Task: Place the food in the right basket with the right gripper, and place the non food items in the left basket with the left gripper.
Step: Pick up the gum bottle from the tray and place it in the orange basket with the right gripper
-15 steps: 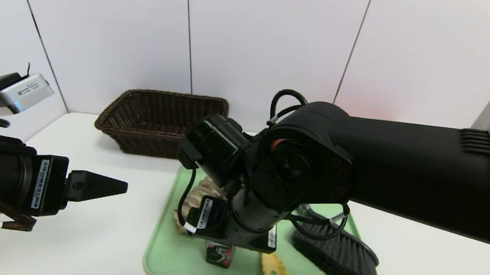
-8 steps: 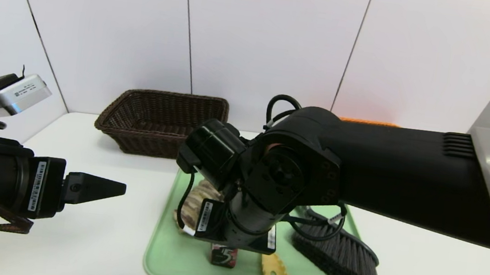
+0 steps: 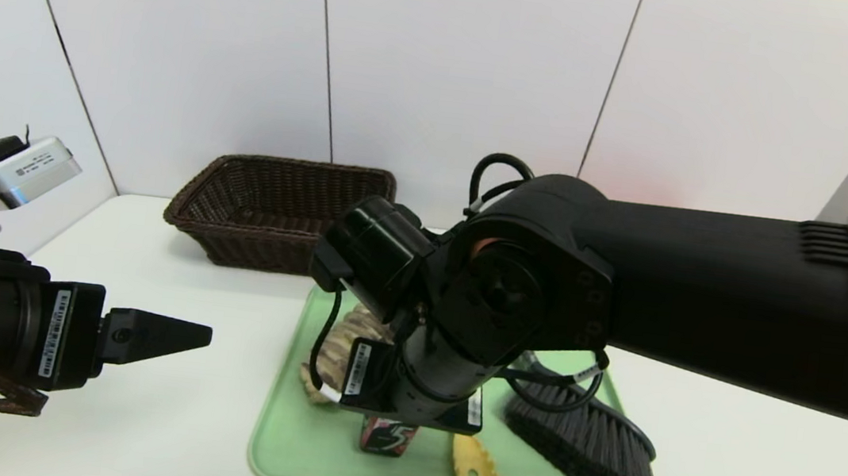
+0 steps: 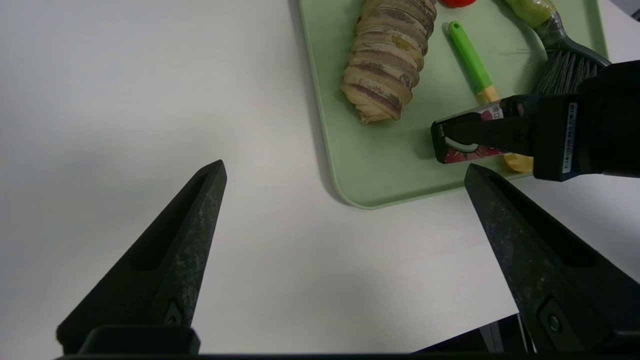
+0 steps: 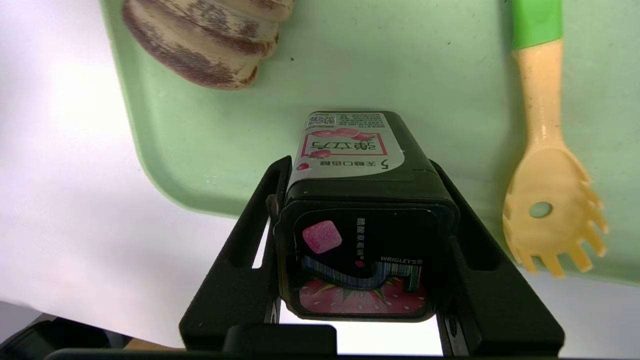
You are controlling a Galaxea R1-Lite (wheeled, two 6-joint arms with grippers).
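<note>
The black box, still over the green tray's front, will go from my right gripper into the basket [image 3: 610,256] behind my arm, on its side nearer the dark brown basket.
My right gripper [image 5: 360,167] is shut on the small black box [image 5: 360,220] marked with a 5, a jaw pressed on each side. It holds the box [image 3: 387,436] just above the front of the green tray [image 3: 287,454]. The striped beige roll [image 3: 335,352] lies on the tray's left part. The yellow slotted spoon [image 3: 475,467] and the black-bristled brush [image 3: 591,449] lie to its right, and the red toy [image 4: 455,2] is at the tray's far end. My left gripper [image 4: 345,170] hangs open over bare table left of the tray. The dark brown left basket [image 3: 275,209] stands at the back. My right arm hides the right basket.
The white table [image 3: 156,415] runs to a white panelled wall just behind the basket. The tray's front edge is near the table's front edge. My right arm [image 3: 705,294] crosses the whole right half of the head view.
The right jaws have closed onto the black box and it has just risen off the tray. The left gripper has sunk a little and stays open.
</note>
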